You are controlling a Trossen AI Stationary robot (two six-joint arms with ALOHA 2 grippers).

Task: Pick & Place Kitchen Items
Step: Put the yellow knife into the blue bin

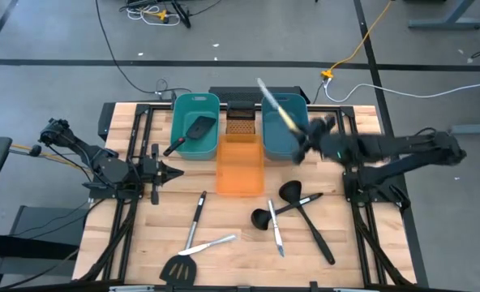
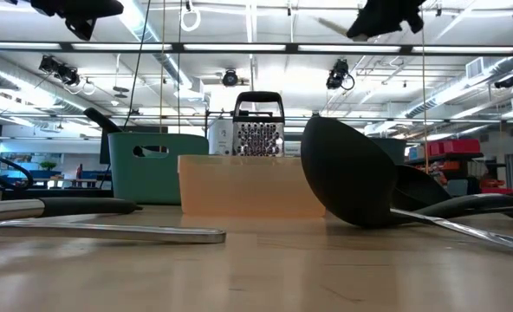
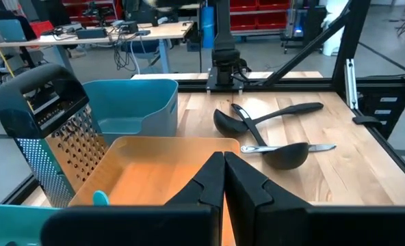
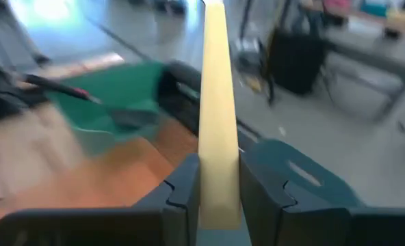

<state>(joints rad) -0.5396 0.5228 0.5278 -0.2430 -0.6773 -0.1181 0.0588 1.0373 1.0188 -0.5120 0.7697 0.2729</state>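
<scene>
The robot's right gripper needs to release the cream-handled knife on the empty teal tub's bottom (image 1: 278, 136), toward the side of the metal grater.
My right gripper (image 1: 306, 139) is shut on a cream-handled knife (image 1: 279, 112), held in the air over the right teal tub (image 1: 282, 134). My left gripper (image 1: 172, 172) is shut and empty, well above the table left of the orange tub (image 1: 240, 169). A black spatula (image 1: 193, 130) lies in the left teal tub (image 1: 195, 105). On the table lie two black ladles (image 1: 293, 195) (image 1: 266, 217), two silver knives (image 1: 212, 242) and a black spatula (image 1: 177, 269). My right gripper pinches the knife's cream handle (image 4: 218, 164) between its two fingers (image 4: 182, 184), one on each side. The gripper reaches in from the table's right, and the knife runs on ahead of the fingers, slanting toward the far left. The knife is lifted clear, above the right teal tub.
A metal grater (image 1: 240, 122) stands between the two teal tubs, behind the orange tub. The black frame rails (image 1: 143, 146) run along both sides of the table. Bare wood lies at the near middle (image 1: 240, 259) and at the left (image 1: 183, 182).
</scene>
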